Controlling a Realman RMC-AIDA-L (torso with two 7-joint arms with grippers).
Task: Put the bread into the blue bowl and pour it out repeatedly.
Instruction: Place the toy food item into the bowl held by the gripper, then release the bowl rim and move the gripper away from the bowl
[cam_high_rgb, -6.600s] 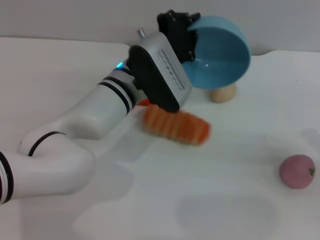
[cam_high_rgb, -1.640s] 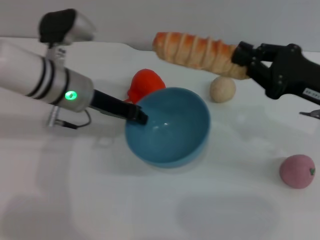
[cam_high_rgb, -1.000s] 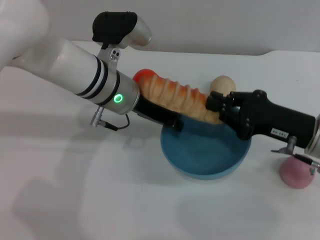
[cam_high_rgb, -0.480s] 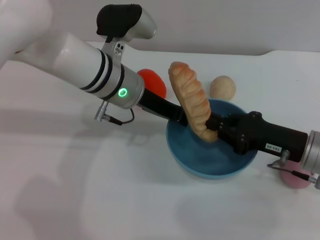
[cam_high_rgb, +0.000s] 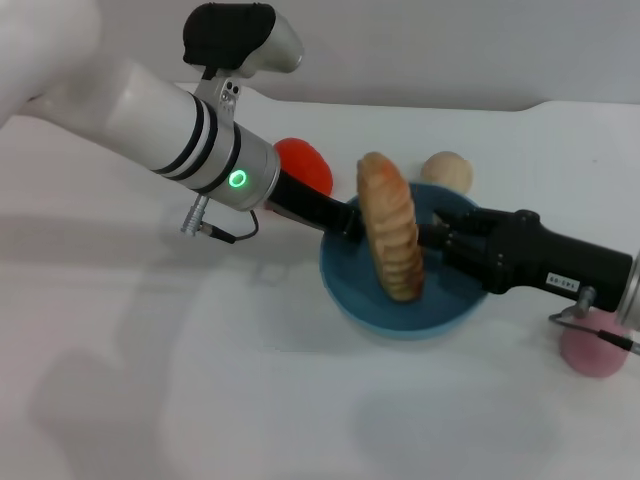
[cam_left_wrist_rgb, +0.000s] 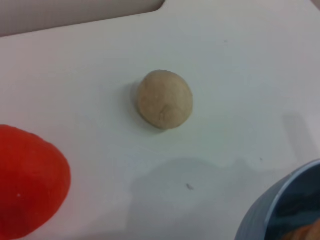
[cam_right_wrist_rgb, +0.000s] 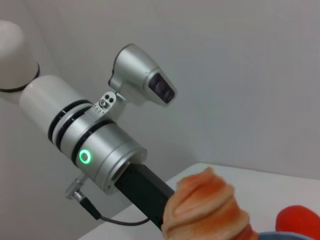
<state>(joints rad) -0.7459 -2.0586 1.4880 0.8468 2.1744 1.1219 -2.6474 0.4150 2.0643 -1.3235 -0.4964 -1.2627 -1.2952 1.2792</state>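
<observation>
The robot's left gripper will release the blue bowl on the table (cam_high_rgb: 380, 303) in front of the red toy and beige ball.
The blue bowl (cam_high_rgb: 345, 282) is held upright just above the white table. My left gripper (cam_high_rgb: 346, 219) comes in from the upper left and is shut on the bowl's left rim. The bread (cam_high_rgb: 390, 226), orange-and-cream ridged, stands almost on end inside the bowl, its lower tip near the bottom. My right gripper (cam_high_rgb: 430, 240) reaches in from the right and is shut on the bread's side, over the bowl. In the right wrist view the bread (cam_right_wrist_rgb: 206, 209) fills the near foreground. The left wrist view catches the bowl's rim (cam_left_wrist_rgb: 280, 202), the red toy and the beige ball.
A red toy (cam_high_rgb: 306, 165) lies just behind the left gripper and a small beige ball (cam_high_rgb: 447, 170) sits behind the bowl. A pink ball (cam_high_rgb: 594, 346) rests at the right, under the right arm. The left forearm (cam_high_rgb: 170, 125) spans the upper left.
The bread has gone from lying on the table to nearly upright, its lower end in the bowl. The right gripper has moved across and slightly down. The bowl came down and was turned upright.
</observation>
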